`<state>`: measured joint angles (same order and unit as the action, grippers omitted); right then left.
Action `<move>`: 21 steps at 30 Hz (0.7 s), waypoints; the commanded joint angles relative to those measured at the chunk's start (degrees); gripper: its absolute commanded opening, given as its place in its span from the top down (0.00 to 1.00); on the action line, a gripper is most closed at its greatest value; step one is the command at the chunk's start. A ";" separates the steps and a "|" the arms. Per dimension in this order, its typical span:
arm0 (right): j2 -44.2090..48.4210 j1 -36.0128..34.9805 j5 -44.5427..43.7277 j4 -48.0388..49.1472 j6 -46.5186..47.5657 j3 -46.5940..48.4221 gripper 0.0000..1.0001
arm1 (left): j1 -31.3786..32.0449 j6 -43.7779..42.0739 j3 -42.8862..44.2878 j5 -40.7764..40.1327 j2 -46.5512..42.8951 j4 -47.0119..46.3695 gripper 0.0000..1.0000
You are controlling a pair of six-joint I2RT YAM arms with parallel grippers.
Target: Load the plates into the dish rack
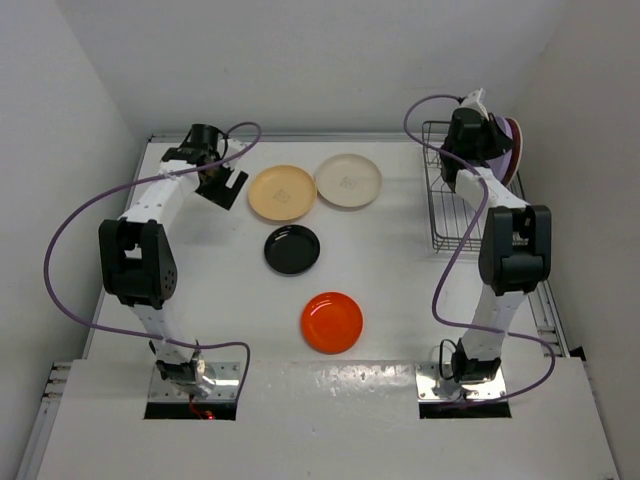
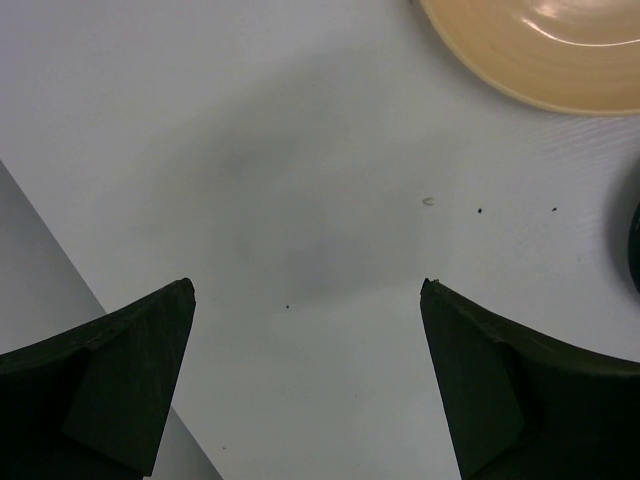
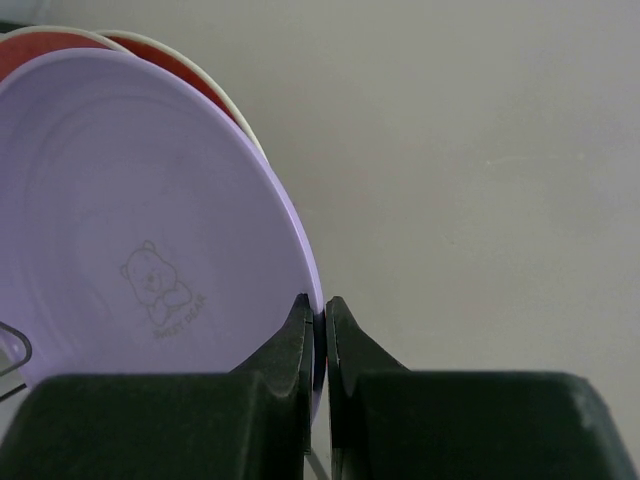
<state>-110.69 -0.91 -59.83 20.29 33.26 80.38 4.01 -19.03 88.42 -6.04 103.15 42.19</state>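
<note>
Next, my left gripper closes on the outer rim [image 1: 251, 186] [image 2: 442, 33] of the yellow-orange plate, on the side farthest from the cream plate.
My right gripper [image 3: 316, 308] is shut on the rim of the lilac plate [image 3: 140, 240], held upright over the far end of the dish rack [image 1: 448, 205]. Two red plates [image 3: 150, 50] stand behind it. The lilac plate also shows in the top view [image 1: 510, 150]. On the table lie the yellow-orange plate [image 1: 282, 192], the cream plate [image 1: 348, 180], the black plate [image 1: 292, 249] and the orange-red plate [image 1: 332, 322]. My left gripper [image 1: 222, 187] is open and empty, just left of the yellow-orange plate [image 2: 545, 50]. In the left wrist view the left gripper [image 2: 308, 290] hovers over bare table.
White walls close in the table at the back and both sides. The rack stands against the right wall. Purple cables loop from both arms.
</note>
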 commanded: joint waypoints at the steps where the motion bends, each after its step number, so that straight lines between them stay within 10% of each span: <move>1: -2.95 -0.85 4.46 -0.34 -3.88 0.65 1.00 | -0.50 -0.13 2.19 4.10 0.03 0.08 0.00; 7: -3.12 -0.15 10.17 -8.70 -9.53 2.25 1.00 | 0.55 2.85 8.06 13.59 6.34 0.08 0.00; 21: -7.43 -3.93 -3.71 30.76 22.11 -0.23 1.00 | 3.90 4.79 12.21 11.58 8.82 0.08 0.00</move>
<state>-116.73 -5.41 -64.20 42.28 52.05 79.68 7.84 -15.14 99.20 5.56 114.02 42.78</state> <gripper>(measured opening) 0.012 0.997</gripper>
